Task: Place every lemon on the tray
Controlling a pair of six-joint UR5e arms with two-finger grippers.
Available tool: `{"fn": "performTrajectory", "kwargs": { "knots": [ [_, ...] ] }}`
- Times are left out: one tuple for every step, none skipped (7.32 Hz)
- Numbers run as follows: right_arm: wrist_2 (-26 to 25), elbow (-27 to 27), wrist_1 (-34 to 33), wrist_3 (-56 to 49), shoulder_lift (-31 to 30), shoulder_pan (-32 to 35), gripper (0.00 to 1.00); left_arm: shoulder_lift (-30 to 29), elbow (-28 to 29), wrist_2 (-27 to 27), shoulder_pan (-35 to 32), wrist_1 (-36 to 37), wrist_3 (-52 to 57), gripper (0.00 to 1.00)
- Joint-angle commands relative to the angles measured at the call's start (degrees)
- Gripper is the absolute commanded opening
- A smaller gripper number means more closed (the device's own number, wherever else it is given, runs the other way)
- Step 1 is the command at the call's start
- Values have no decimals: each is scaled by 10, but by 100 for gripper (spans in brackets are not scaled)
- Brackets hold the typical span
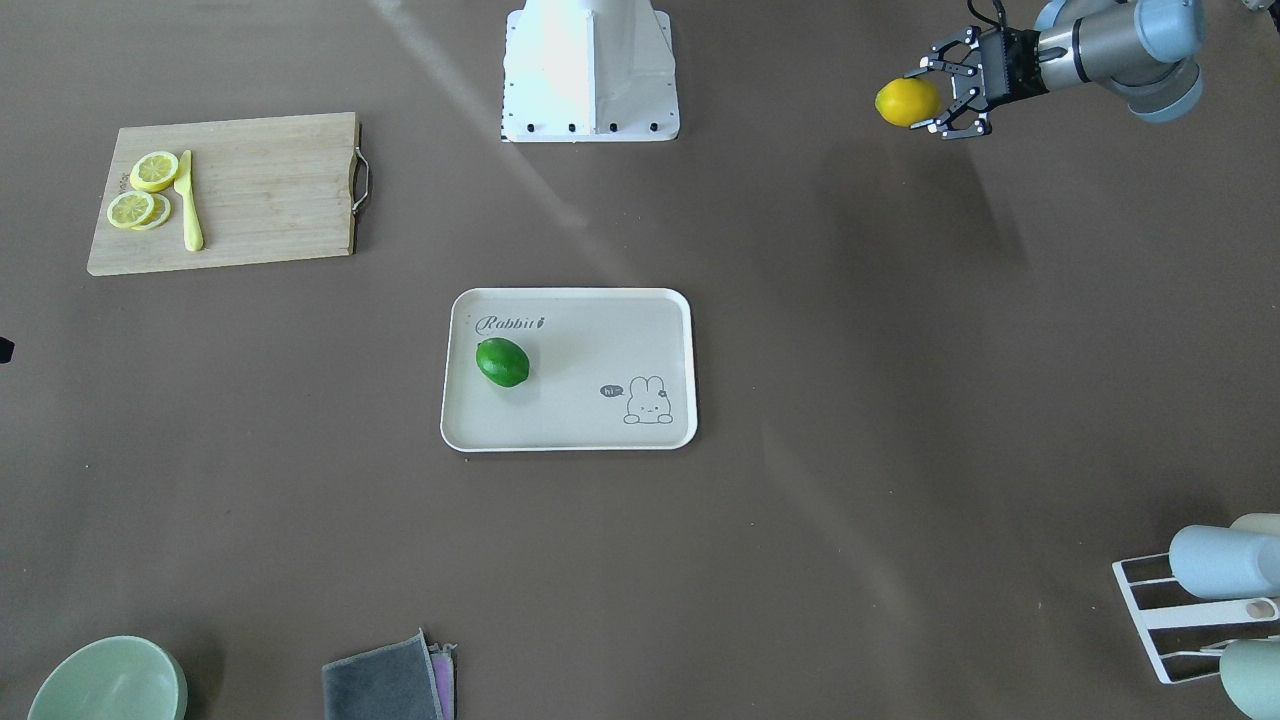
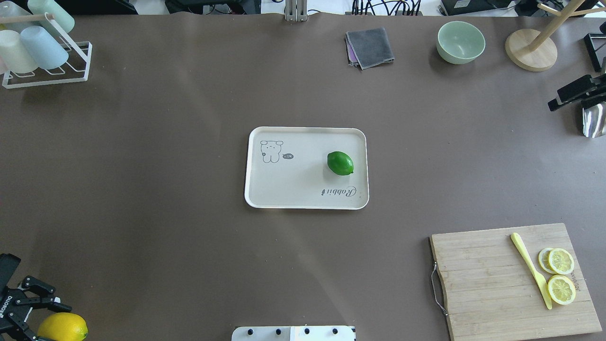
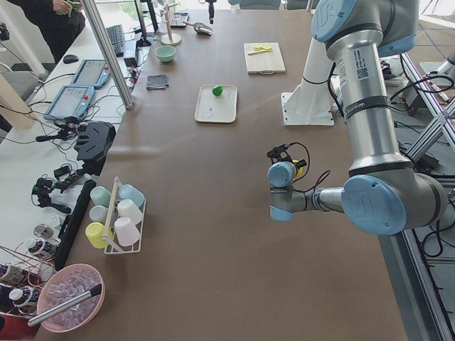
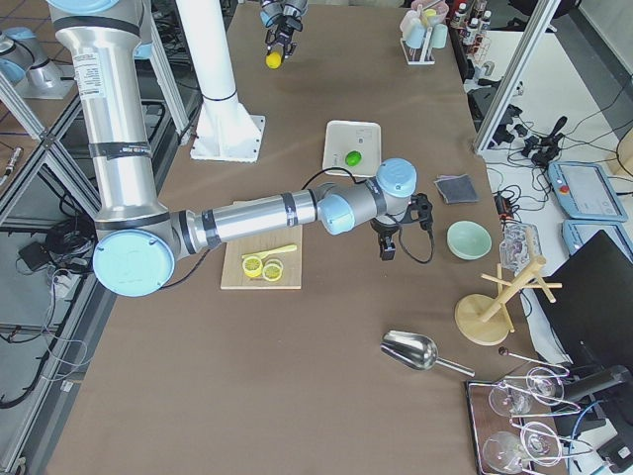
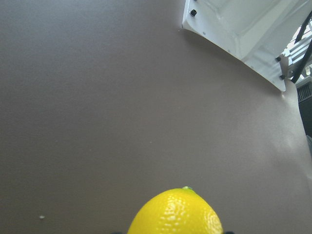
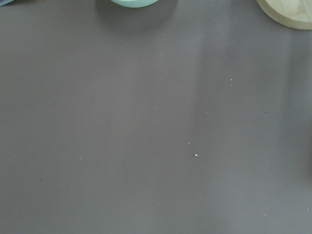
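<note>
The robot's left gripper needs to release the yellow lemon on the cream tray (image 1: 626, 360) beside the ears of the rabbit drawing.
The cream tray (image 1: 590, 345) with "Rabbit" script lies at the table's middle. The green lemon (image 1: 502, 361) rests on it near the script, and it also shows in the overhead view (image 2: 340, 163). My left gripper (image 1: 922, 98) is shut on the yellow lemon (image 1: 900, 102) near the table's corner on my left, far from the tray. The yellow lemon also shows in the overhead view (image 2: 64, 327) and fills the bottom of the left wrist view (image 5: 175, 214). My right gripper (image 2: 574, 92) hangs at the table's right edge near the bowl; I cannot tell whether it is open.
A wooden cutting board (image 1: 260, 190) holds lemon slices (image 1: 145, 190) and a yellow knife (image 1: 188, 200). A green bowl (image 2: 460, 41), a grey cloth (image 2: 370, 47), a wooden stand (image 2: 528, 49) and a cup rack (image 2: 38, 47) line the far edge. My white base (image 1: 590, 70) stands opposite.
</note>
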Motion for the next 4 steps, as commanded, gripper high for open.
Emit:
{"fn": "performTrajectory", "kwargs": {
  "knots": [
    [2,19,1,-13,-35,8,100,-15,-60,-4,-2,0,-110,0],
    [2,27,1,-36,-64,14,100,-51,-69,1,-19,3,-167,0],
    [2,30,1,-62,-94,24,100,-103,-63,1,-50,26,-226,0],
    [1,24,0,-117,-130,38,100,-168,-64,2,-81,93,-271,0]
  ]
}}
